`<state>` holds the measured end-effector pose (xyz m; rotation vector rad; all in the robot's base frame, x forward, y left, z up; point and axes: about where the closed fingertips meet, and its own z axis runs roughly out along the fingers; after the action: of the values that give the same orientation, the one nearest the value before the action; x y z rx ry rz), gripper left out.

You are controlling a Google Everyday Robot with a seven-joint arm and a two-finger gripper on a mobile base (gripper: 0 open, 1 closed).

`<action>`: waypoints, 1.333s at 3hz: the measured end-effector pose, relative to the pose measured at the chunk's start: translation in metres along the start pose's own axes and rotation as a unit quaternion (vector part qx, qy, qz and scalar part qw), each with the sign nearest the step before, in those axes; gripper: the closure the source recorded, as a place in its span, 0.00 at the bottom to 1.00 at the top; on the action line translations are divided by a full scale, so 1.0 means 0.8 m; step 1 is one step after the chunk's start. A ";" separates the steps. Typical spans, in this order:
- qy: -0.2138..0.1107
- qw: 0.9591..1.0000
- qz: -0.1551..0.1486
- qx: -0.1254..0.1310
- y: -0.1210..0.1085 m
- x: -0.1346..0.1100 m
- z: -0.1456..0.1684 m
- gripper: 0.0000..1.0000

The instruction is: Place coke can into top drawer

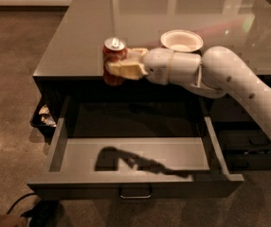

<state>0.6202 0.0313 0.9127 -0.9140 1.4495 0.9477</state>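
Note:
My gripper needs to release the coke can on the bottom of the open drawer, toward the back point(113, 135), just behind the shadow of the arm.
The coke can point(113, 56), red with a silver top, is held up at the front edge of the grey countertop point(78, 41). Its lower end reaches just past the edge. My gripper point(119, 67) comes in from the right and is shut on the can, with tan fingers point(126, 70) across its front. The white arm runs off to the right. The top drawer point(173, 155) is pulled wide open below the can. Nothing lies in it; only the arm's shadow falls on its floor. Its metal loop handle point(135, 192) shows on the front.
A white round bowl point(182, 40) sits on the countertop just behind my wrist. Narrower dark drawers point(249, 150) are at the right. A small dark bin with scraps point(43, 117) is at the cabinet's left side. A black cable point(17, 202) lies on the floor.

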 end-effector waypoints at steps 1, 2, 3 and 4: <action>0.009 0.998 -0.015 -0.067 0.050 0.010 -0.041 1.00; 0.053 0.993 -0.016 -0.106 0.079 0.058 -0.050 1.00; 0.106 0.989 -0.009 -0.105 0.078 0.125 -0.034 1.00; 0.149 0.986 0.000 -0.079 0.057 0.193 -0.011 1.00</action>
<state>0.5629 0.0358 0.7619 -1.2123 1.6407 0.9663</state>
